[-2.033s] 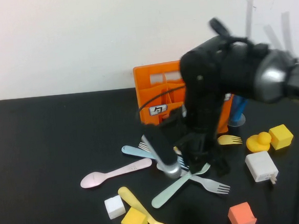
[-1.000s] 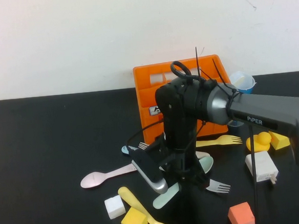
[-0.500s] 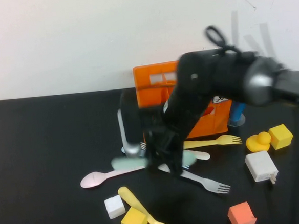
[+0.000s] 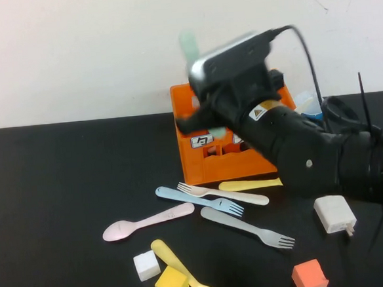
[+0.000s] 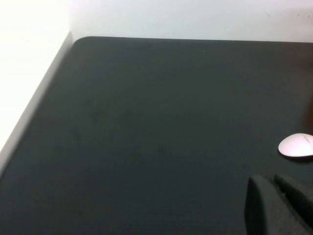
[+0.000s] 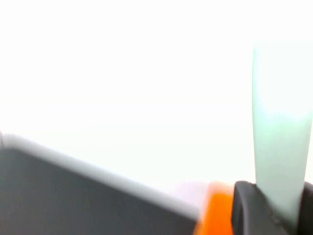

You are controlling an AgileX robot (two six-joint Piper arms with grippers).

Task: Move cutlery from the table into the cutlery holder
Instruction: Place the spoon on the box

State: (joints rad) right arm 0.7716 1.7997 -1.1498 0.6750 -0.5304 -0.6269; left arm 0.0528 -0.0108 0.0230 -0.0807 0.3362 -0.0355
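Next, I release the mint green piece from my right gripper in the orange holder's end compartment (image 4: 187, 121) nearest the pink spoon.
My right gripper (image 4: 206, 116) is shut on a mint green piece of cutlery (image 4: 188, 44) and holds it upright above the orange cutlery holder (image 4: 236, 165). In the right wrist view the mint handle (image 6: 279, 142) rises between the dark fingers (image 6: 247, 208), with the holder (image 6: 215, 213) beside it. On the table (image 4: 63, 192) in front of the holder lie a pink spoon (image 4: 147, 221), a light blue piece (image 4: 182, 197), a cream fork (image 4: 224, 193), a grey fork (image 4: 246, 226), a yellow spoon (image 4: 181, 272) and a yellow handle (image 4: 250, 184). My left gripper (image 5: 274, 188) is over bare table near the pink spoon's bowl (image 5: 296, 145).
A white cube (image 4: 146, 265), a yellow cube (image 4: 171, 283) and an orange-red cube (image 4: 309, 276) sit near the front edge. A white plug block (image 4: 334, 213) lies at the right. A blue-and-clear measuring cup (image 4: 307, 101) stands behind the holder's right corner.
My right arm has swung up from the table with the mint green piece, from low among the cutlery to above the orange holder. The yellow duck and yellow cube at the right are now hidden.
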